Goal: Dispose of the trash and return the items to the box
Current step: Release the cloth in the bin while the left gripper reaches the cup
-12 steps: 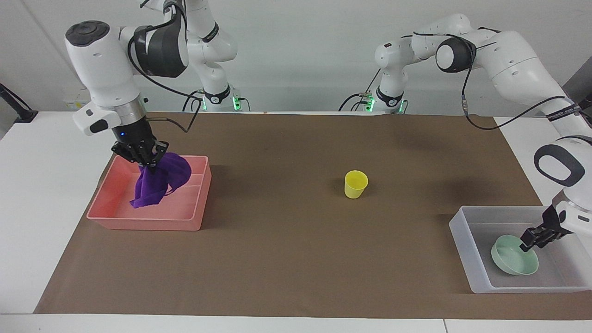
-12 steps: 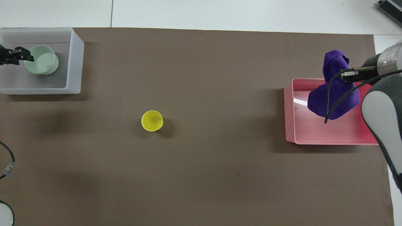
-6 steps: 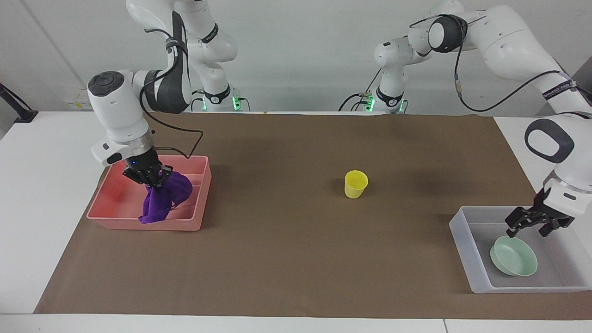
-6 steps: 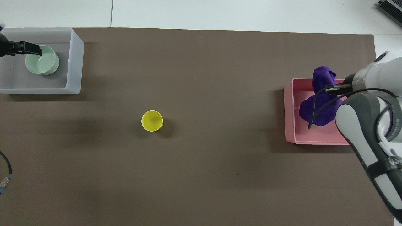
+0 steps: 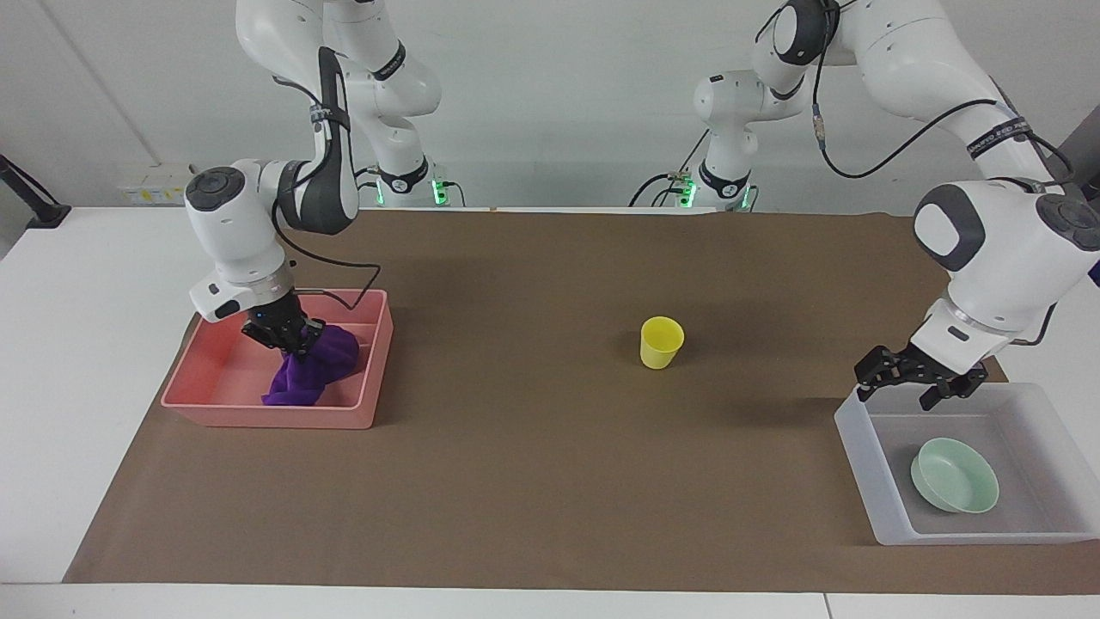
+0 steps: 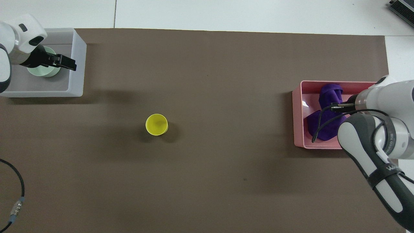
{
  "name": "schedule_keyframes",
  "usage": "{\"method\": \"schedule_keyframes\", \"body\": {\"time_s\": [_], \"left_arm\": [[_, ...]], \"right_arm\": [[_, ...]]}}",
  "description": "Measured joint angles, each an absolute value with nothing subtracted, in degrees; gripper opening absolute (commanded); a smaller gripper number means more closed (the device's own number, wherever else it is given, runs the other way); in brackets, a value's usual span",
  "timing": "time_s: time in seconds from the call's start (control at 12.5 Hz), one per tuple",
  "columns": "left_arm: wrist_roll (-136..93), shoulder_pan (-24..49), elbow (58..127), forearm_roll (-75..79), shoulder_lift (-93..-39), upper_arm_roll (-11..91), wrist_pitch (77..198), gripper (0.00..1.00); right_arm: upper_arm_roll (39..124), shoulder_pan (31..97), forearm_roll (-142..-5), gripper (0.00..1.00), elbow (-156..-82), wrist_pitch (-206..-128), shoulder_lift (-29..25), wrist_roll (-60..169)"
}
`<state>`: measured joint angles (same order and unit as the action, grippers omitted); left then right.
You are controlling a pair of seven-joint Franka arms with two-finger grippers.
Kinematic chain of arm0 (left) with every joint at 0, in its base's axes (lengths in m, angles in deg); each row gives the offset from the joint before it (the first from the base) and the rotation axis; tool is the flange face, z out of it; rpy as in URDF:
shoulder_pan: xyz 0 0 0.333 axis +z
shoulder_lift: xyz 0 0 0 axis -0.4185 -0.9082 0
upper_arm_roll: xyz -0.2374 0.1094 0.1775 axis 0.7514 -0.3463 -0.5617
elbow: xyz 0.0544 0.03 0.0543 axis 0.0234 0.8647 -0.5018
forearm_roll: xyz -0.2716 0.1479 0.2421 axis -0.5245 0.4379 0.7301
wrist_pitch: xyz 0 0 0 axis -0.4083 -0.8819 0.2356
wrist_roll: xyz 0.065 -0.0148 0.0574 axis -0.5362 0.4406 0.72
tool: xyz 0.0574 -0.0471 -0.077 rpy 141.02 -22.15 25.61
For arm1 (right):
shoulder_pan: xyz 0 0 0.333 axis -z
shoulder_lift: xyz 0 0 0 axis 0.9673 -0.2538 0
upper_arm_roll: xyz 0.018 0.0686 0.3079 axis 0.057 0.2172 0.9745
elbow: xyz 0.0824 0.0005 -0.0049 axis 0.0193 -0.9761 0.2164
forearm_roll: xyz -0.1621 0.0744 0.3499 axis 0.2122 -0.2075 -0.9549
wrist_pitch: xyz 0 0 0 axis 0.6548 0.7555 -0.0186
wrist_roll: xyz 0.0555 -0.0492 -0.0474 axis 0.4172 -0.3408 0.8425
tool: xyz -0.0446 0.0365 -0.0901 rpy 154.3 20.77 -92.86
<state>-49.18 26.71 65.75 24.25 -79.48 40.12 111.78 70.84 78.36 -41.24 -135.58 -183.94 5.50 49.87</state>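
My left gripper is to head to the yellow cup next, and there I need to close it on the cup's rim (image 6: pixel 147 122), on the side toward the translucent box.
The purple cloth (image 5: pixel 314 370) lies bunched in the pink tray (image 5: pixel 215 404) at the right arm's end of the table. My right gripper (image 5: pixel 290 338) is down in the tray, shut on the cloth's top; it also shows in the overhead view (image 6: pixel 336 106) over the cloth (image 6: pixel 325 124). The mint-green bowl (image 5: pixel 956 474) rests in the translucent box (image 5: pixel 859 456) at the left arm's end. My left gripper (image 5: pixel 902 387) is open and empty, raised over the box's edge that faces the cup. The yellow cup (image 5: pixel 662 342) stands upright on the brown mat, alone near the middle.
The brown mat (image 5: pixel 533 481) covers most of the white table. In the overhead view the left hand partly hides the bowl (image 6: pixel 48 72) in the box (image 6: pixel 77 48), and the cup (image 6: pixel 156 124) stands between the box and the pink tray (image 6: pixel 299 119). In the overhead view the left arm's own cable hangs in the air at the near left corner.
My right gripper has lowered the purple cloth into the pink tray. My left gripper has let go of the bowl, risen and moved to the box's edge toward the cup.
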Motion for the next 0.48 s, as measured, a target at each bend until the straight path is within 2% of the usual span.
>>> {"method": "schedule_keyframes", "body": {"time_s": [0.08, 0.16, 0.24, 0.32, 0.48], "left_arm": [[-47.10, 24.99, 66.00, 24.25, -79.32, 40.13, 111.46, 1.00], [-45.92, 23.63, 66.58, 24.26, -79.19, 40.13, 111.31, 1.00], [-44.89, 22.48, 67.34, 24.26, -79.00, 40.13, 111.30, 1.00], [-43.70, 21.59, 67.91, 24.26, -78.88, 40.15, 111.32, 1.00], [-42.31, 20.30, 69.02, 24.26, -78.54, 40.14, 111.42, 1.00]], "right_arm": [[70.84, 78.69, -41.24, 0.00, -136.01, -183.94, 5.52, 49.87], [70.82, 78.87, -41.24, 0.20, -136.26, -183.94, 5.54, 49.87], [70.82, 78.90, -41.24, 0.56, -136.39, -183.94, 5.58, 49.87], [70.83, 78.90, -41.24, 1.00, -136.43, -183.95, 5.61, 49.87], [70.87, 78.90, -41.24, 1.00, -136.40, -184.06, 5.75, 49.86]]}}
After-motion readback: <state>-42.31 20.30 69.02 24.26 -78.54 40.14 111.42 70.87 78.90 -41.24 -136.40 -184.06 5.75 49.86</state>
